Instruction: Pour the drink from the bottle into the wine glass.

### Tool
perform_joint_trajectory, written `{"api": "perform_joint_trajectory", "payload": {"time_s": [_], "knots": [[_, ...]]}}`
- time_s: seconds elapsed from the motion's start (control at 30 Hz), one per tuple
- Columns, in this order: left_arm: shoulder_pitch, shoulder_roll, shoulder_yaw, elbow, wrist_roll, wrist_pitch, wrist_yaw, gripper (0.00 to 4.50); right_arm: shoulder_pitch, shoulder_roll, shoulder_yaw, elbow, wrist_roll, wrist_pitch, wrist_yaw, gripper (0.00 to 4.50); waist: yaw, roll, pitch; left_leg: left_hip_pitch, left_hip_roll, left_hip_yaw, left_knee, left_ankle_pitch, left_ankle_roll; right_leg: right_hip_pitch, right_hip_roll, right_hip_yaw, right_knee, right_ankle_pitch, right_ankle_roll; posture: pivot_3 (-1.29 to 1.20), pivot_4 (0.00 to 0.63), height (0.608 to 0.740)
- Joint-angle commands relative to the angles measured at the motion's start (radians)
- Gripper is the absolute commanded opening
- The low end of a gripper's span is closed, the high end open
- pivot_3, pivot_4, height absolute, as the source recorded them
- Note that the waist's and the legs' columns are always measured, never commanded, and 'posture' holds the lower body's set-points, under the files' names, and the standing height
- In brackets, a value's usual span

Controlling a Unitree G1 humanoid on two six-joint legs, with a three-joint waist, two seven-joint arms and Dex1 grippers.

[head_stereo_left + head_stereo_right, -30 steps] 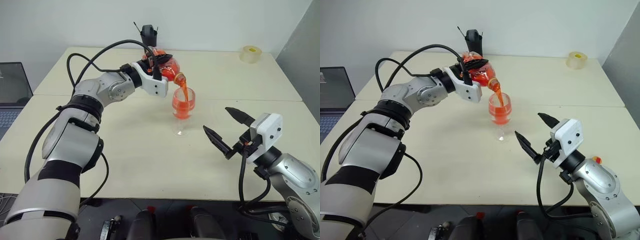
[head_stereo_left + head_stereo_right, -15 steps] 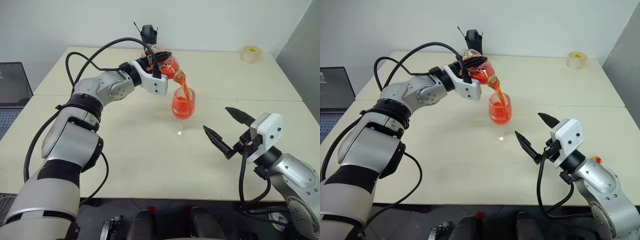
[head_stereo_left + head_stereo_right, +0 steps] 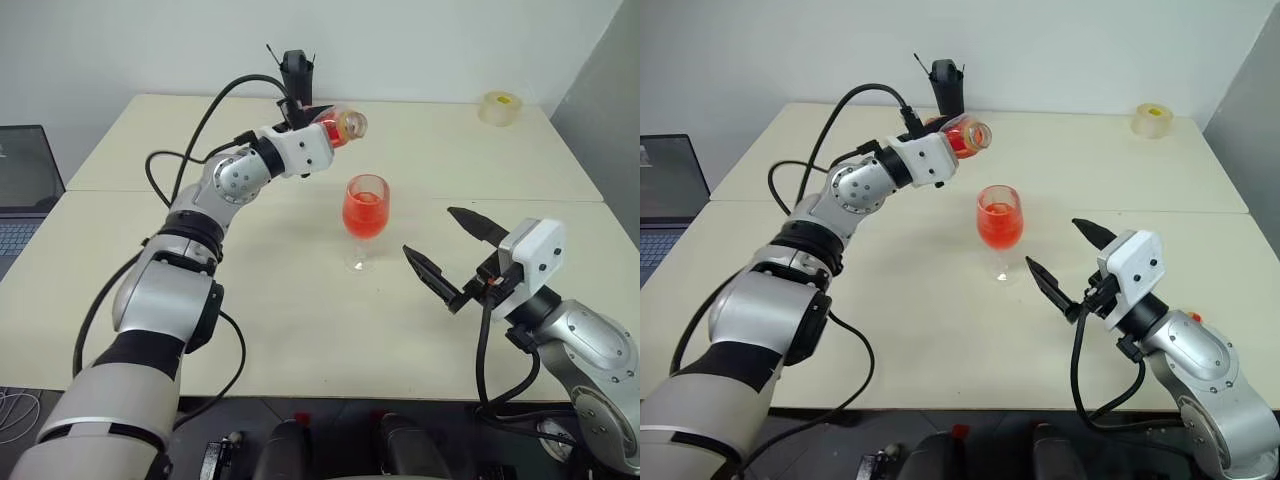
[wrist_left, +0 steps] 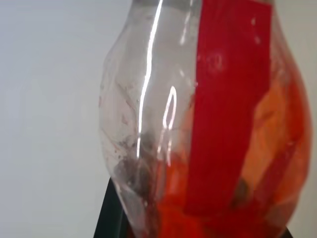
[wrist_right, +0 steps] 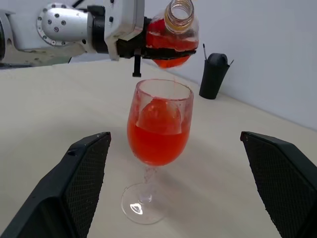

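The robot's left gripper needs to release the bottle in front of the seam [image 3: 257, 236], on the laptop side of the wine glass.
The bottle [image 3: 340, 124] lies nearly level in the air, its open mouth facing right and slightly up. It hangs above and behind-left of the wine glass [image 3: 366, 212]. My left gripper [image 3: 322, 119] is shut on its body. In the left wrist view the bottle [image 4: 198, 124] shows a red label and a little drink at its base. The wine glass stands upright on the table, its bowl about half full of red-orange drink [image 5: 157, 141]. No stream runs between them. My right gripper [image 3: 428, 232] hovers open to the right of the glass, its fingers [image 5: 79, 183] spread wide and touching nothing.
A black holder [image 3: 295, 72] stands at the table's back edge behind the bottle. A yellowish tape roll [image 3: 500, 106] sits at the far right corner. A laptop [image 3: 25, 190] is off the table's left side. A seam crosses the beige table [image 3: 300, 320].
My left wrist has rolled back, tipping the bottle's mouth up and away from the glass. The pouring stream has stopped. The right gripper has stayed where it was.
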Motion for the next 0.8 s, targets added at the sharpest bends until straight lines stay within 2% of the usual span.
{"api": "perform_joint_trajectory", "payload": {"time_s": [0.03, 0.2, 0.33, 0.5, 0.73, 0.77, 0.8], "knots": [[0.047, -0.017, 0.138, -0.076, -0.202, 0.119, -0.144, 0.92, -0.103, -0.009, -0.042, -0.031, 0.088, 0.079, -0.038, 4.50, -0.003, 0.000, 0.000, 0.000, 0.000, 0.000, 0.000, 0.000, 0.000, 0.000, 0.000, 0.000, 0.000, 0.000, 0.000, 0.00, 0.150, 0.740], [0.179, -0.024, 0.273, -0.204, -0.366, 0.394, -0.184, 0.92, -0.378, -0.038, -0.081, 0.036, 0.292, 0.365, -0.144, 4.50, -0.019, 0.000, 0.000, 0.001, 0.001, -0.001, 0.000, 0.000, 0.000, 0.000, 0.000, 0.000, 0.001, 0.000, 0.000, 0.00, 0.150, 0.740], [0.344, -0.040, 0.324, -0.406, -0.428, 0.559, -0.144, 0.91, -0.628, -0.011, -0.047, 0.150, 0.415, 0.538, -0.206, 4.50, -0.024, 0.001, -0.001, 0.001, 0.004, -0.003, 0.000, 0.000, 0.000, 0.000, -0.004, -0.001, 0.003, 0.000, 0.000, 0.00, 0.150, 0.740], [0.463, -0.075, 0.402, -0.543, -0.495, 0.734, -0.028, 0.91, -0.761, 0.021, 0.030, 0.231, 0.450, 0.631, -0.215, 4.50, -0.020, 0.000, -0.002, -0.001, 0.004, -0.006, 0.001, 0.000, 0.000, 0.000, -0.005, -0.002, 0.002, 0.000, 0.000, 0.00, 0.150, 0.740], [0.550, -0.093, 0.424, -0.645, -0.491, 0.811, 0.064, 0.91, -0.836, 0.022, 0.121, 0.306, 0.415, 0.700, -0.201, 4.50, -0.020, 0.000, -0.002, -0.001, 0.004, -0.007, 0.002, 0.000, 0.000, -0.001, -0.006, -0.003, 0.002, 0.000, 0.000, 0.00, 0.150, 0.740], [0.558, -0.095, 0.424, -0.655, -0.490, 0.815, 0.069, 1.62, -0.841, 0.021, 0.128, 0.317, 0.408, 0.705, -0.199, 4.50, -0.020, 0.000, -0.002, -0.001, 0.004, -0.007, 0.002, 0.000, 0.000, -0.001, -0.006, -0.003, 0.002, 0.000, 0.000, 0.00, 0.150, 0.740], [0.568, -0.095, 0.423, -0.663, -0.486, 0.815, 0.077, 1.88, -0.844, 0.020, 0.133, 0.325, 0.402, 0.707, -0.196, 4.50, -0.020, 0.000, -0.002, -0.001, 0.004, -0.007, 0.001, 0.000, 0.001, -0.001, -0.006, -0.003, 0.002, 0.000, 0.000, 0.00, 0.150, 0.740]]}}
